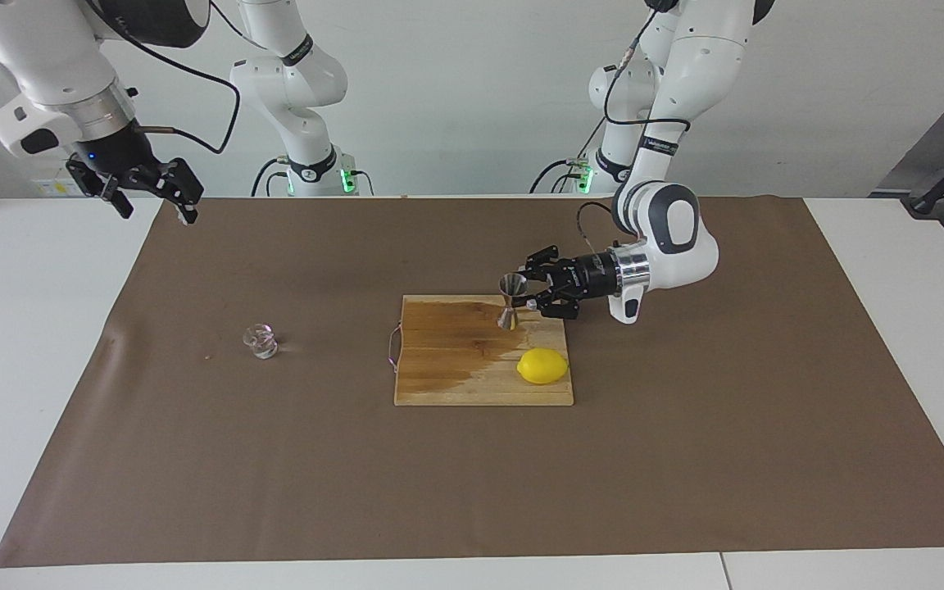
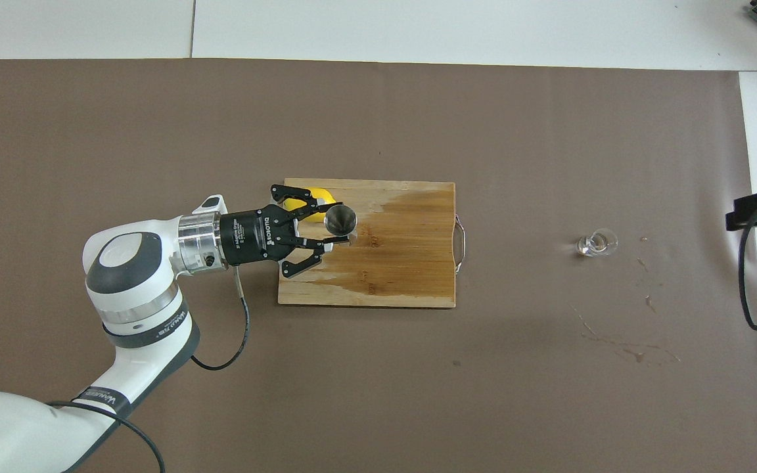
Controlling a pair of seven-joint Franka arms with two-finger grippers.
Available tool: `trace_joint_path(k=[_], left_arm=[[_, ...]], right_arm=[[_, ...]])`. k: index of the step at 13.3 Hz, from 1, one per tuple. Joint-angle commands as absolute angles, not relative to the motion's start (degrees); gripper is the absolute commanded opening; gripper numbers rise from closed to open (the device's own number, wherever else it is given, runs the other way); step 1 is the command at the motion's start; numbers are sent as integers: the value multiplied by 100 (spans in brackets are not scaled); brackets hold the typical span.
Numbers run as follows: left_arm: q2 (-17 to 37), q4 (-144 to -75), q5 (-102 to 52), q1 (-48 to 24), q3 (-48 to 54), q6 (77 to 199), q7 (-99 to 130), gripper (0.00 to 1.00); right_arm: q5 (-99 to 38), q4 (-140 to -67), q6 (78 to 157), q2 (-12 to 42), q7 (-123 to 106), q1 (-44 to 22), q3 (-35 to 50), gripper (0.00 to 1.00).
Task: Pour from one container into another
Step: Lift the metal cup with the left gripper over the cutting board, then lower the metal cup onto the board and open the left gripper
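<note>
Next, my left gripper releases the silver jigger on the wet patch (image 2: 376, 237) near the middle of the cutting board.
My left gripper (image 1: 524, 297) is shut on the waist of the silver jigger (image 1: 510, 303), reaching in sideways. The jigger (image 2: 340, 219) stands upright over the wooden cutting board (image 1: 472, 389), above the part of it nearer to the robots; whether its base touches the wood I cannot tell. The small clear glass cup (image 1: 260, 341) stands alone on the brown mat toward the right arm's end of the table, also seen in the overhead view (image 2: 596, 243). My right gripper (image 1: 152, 194) hangs open and empty, high over the middle of the mat's side edge.
A yellow lemon (image 1: 542, 366) lies on the cutting board (image 2: 405, 282), on its corner farther from the robots; in the overhead view my left gripper partly covers the lemon (image 2: 318, 196). A dark wet patch spreads over the board. Small stains mark the mat (image 2: 628, 348) near the cup.
</note>
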State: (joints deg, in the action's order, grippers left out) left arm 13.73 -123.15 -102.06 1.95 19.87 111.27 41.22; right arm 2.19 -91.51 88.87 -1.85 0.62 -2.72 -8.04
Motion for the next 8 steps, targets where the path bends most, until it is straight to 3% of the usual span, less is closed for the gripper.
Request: trace_joint_path(k=[1,8], left_arm=[[1406,-12419,-10520,-78,1872,11337,3772,43],[1722,-12244,-10801,-404,1863,11768,3481,41]], right_arm=[[334,-9167,8912,-229,-62,-246,-782,100],[334,-9158,8868,-237,-202,-237,-800,100]])
